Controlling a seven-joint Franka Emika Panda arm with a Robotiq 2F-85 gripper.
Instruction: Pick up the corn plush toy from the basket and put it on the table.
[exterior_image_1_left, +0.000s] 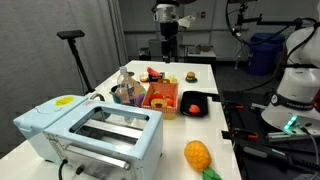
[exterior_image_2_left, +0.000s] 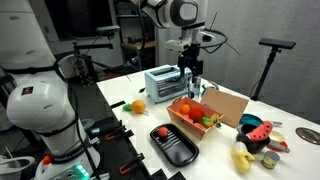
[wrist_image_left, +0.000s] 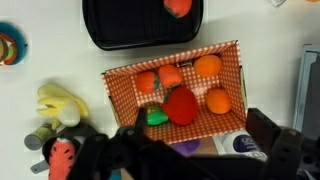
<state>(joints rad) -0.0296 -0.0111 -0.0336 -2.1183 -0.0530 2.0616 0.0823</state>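
I will move my gripper next to the corn plush toy's green leaves (exterior_image_1_left: 154, 92) (wrist_image_left: 159, 116), by the big red fruit in the basket, and close it there.
The red-orange basket (wrist_image_left: 225, 60) lies in the middle of the wrist view and holds several toy fruits. The corn plush toy (wrist_image_left: 157, 116), small and green with a little yellow, lies at its near left corner beside a big red fruit (wrist_image_left: 181, 105). My gripper (wrist_image_left: 200, 150) is open and empty, its dark fingers spread at the bottom of the frame. It hangs above the basket's edge in both exterior views (exterior_image_1_left: 168, 45) (exterior_image_2_left: 193, 80). The basket (exterior_image_1_left: 160, 97) (exterior_image_2_left: 186, 119) stands on the white table (exterior_image_1_left: 225, 140) (exterior_image_2_left: 225, 160).
A black tray (wrist_image_left: 140, 30) (exterior_image_2_left: 175, 145) with a red toy lies beside the basket. A light-blue toaster (exterior_image_1_left: 90, 130) (exterior_image_2_left: 163, 80) stands near it. An orange-yellow fruit (exterior_image_1_left: 198, 155), a yellow banana toy (wrist_image_left: 58, 103) and a bowl of toys (exterior_image_2_left: 258, 135) are on the table.
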